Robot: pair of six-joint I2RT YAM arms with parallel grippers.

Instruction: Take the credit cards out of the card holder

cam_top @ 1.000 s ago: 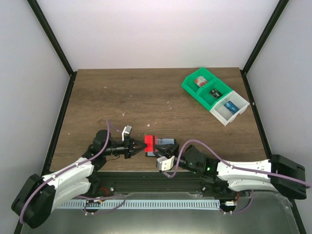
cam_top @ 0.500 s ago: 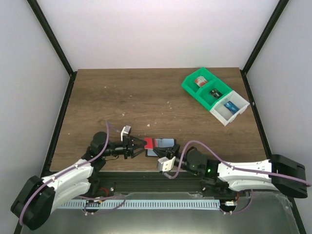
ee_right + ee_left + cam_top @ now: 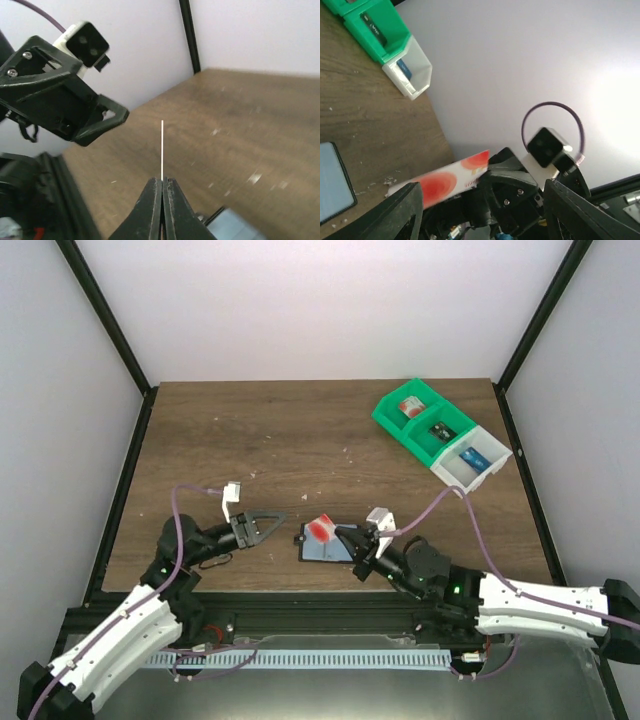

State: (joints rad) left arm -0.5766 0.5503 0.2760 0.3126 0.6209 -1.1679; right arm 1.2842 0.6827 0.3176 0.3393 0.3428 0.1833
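The credit card is raised, with its loose end (image 3: pixel 310 528) (image 3: pixel 401 190) opposite my right gripper's fingers. My left gripper needs to go to that end next and close there.
The card holder (image 3: pixel 328 551), light blue and flat, lies on the table near the front edge; it also shows in the left wrist view (image 3: pixel 332 181) and the right wrist view (image 3: pixel 234 226). One of the credit cards (image 3: pixel 320 529), pale with a large red circle, is raised just above the holder's left end. My right gripper (image 3: pixel 343 537) is shut on this card (image 3: pixel 439 181). Its own camera sees the card edge-on (image 3: pixel 162 149) rising from the closed fingertips (image 3: pixel 162 181). My left gripper (image 3: pixel 268 523) stands open to the left of the card, apart from it, with nothing between its fingers (image 3: pixel 408 206).
Two green bins (image 3: pixel 412 418) and a white bin (image 3: pixel 470 462) with small items sit in a row at the back right, also seen in the left wrist view (image 3: pixel 379 31). Black frame posts rise at the table's edges.
The left gripper opened, let go of the red-circled card and drew back to the left. The right gripper shut on that card and now holds it above the holder.
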